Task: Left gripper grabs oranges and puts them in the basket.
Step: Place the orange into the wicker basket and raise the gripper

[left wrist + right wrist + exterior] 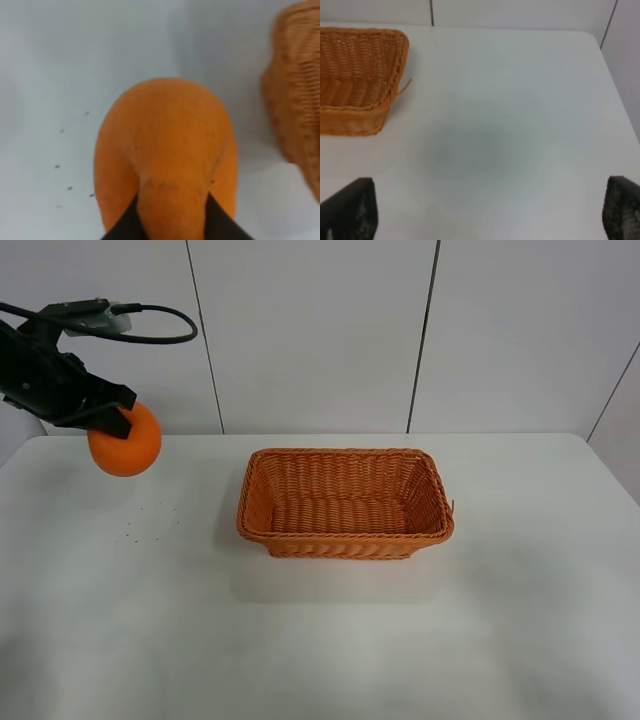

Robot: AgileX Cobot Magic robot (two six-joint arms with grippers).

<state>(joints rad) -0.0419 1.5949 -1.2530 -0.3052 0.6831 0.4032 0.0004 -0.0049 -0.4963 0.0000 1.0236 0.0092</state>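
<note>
I should release the orange with my left gripper in the middle of the empty basket [341,510], near its near side.
My left gripper [112,412] is shut on the orange [125,443] and holds it in the air above the table's far left, well left of the basket [345,503]. In the left wrist view the orange [165,155] fills the middle, its bumpy neck pinched between the black fingertips [122,227], with the basket [295,95] off to the side. The basket is empty. My right gripper [485,212] is open and empty; only its two black fingertips [350,210] show in the right wrist view, with the basket [357,75] beyond them.
The white table [320,640] spans the scene, with a white panelled wall [320,330] behind it. A few small dark specks [140,525] lie on the table under the orange.
</note>
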